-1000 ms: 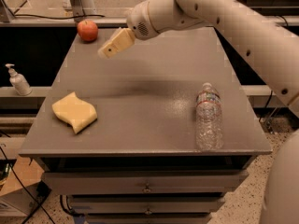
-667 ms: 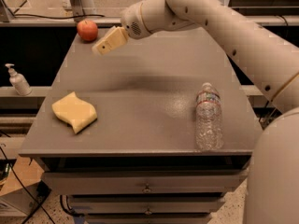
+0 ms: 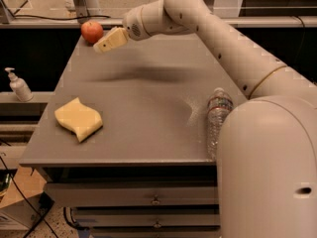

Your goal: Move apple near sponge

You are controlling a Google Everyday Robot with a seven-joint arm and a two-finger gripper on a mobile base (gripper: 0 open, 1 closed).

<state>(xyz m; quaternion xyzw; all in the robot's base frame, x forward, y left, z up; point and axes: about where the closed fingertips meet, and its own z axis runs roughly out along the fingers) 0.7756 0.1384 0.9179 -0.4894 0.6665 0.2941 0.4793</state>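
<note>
My gripper is to close next around the middle of the red-orange apple [image 3: 93, 31] at the grey table's far corner, because the apple must move near the sponge.
The red-orange apple [image 3: 92, 31] sits at the far left corner of the grey table [image 3: 143, 113]. The pale yellow wavy sponge [image 3: 78, 118] lies flat near the table's front left edge. My gripper [image 3: 106, 41] with cream-coloured fingers hangs above the table just right of the apple and slightly nearer than it, pointing toward it, almost touching. It holds nothing that I can see. The white arm reaches in from the right across the table's far side.
A clear plastic water bottle [image 3: 218, 120] lies on its side near the table's right edge, partly hidden by the arm. A soap pump bottle [image 3: 19, 85] stands on a shelf left of the table. Drawers are below the tabletop.
The gripper has moved left and slightly farther, closing in on the apple. The apple, sponge and bottle have not moved.
</note>
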